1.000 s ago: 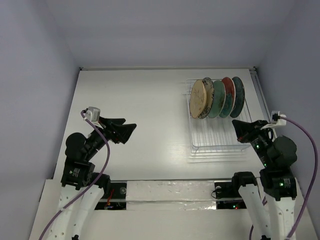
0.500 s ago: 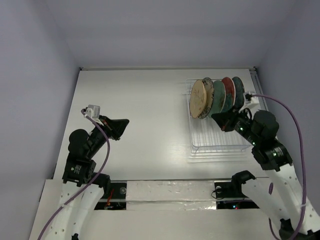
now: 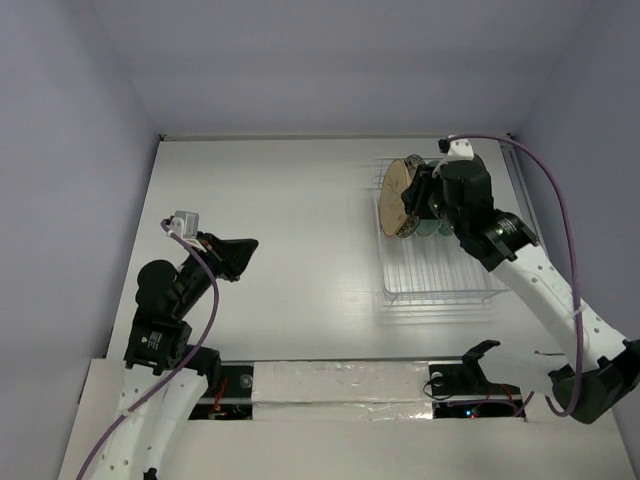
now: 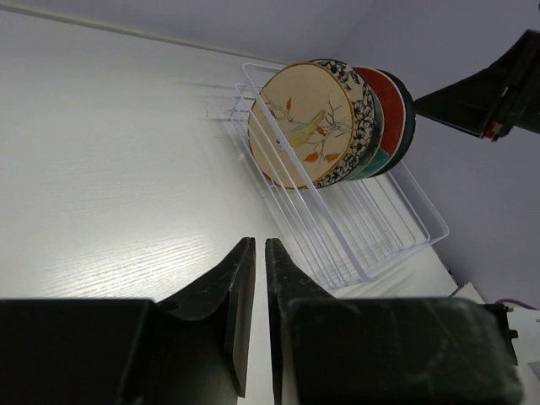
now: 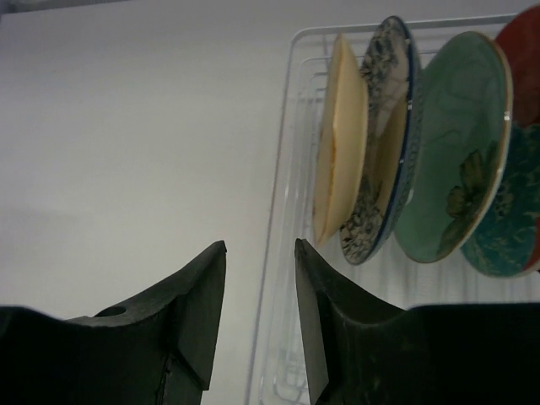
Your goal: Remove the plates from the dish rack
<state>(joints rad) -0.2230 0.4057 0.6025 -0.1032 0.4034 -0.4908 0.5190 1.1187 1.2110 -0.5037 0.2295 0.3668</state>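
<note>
My right gripper needs to close next on the blue floral plate's top rim (image 3: pixel 419 186) (image 5: pixel 413 122), between the tan plate and the mint green plate.
The white wire dish rack (image 3: pixel 432 276) stands at the right back of the table with the plates upright in a row at its far end. The tan plate (image 3: pixel 396 198) faces left; behind it stand a blue floral plate (image 5: pixel 381 169), a mint green one (image 5: pixel 456 143) and a red one (image 5: pixel 523 51). My right gripper (image 3: pixel 412 196) hovers over the row, open and empty (image 5: pixel 260 246), above the rack's left rim (image 5: pixel 283 169). My left gripper (image 3: pixel 246 254) is shut on nothing (image 4: pixel 259 243) at the table's left, far from the rack (image 4: pixel 371 232) and tan plate (image 4: pixel 305 126).
The rack's near half holds only bare wires. White tabletop (image 3: pixel 280 210) spreads between the two arms. Pale walls close the table in at the back and both sides. A purple cable loops from the right wrist over the rack's right edge.
My right arm has swung from the near right corner up over the plates, and its jaws have opened. My left gripper has shut and stayed almost in place.
</note>
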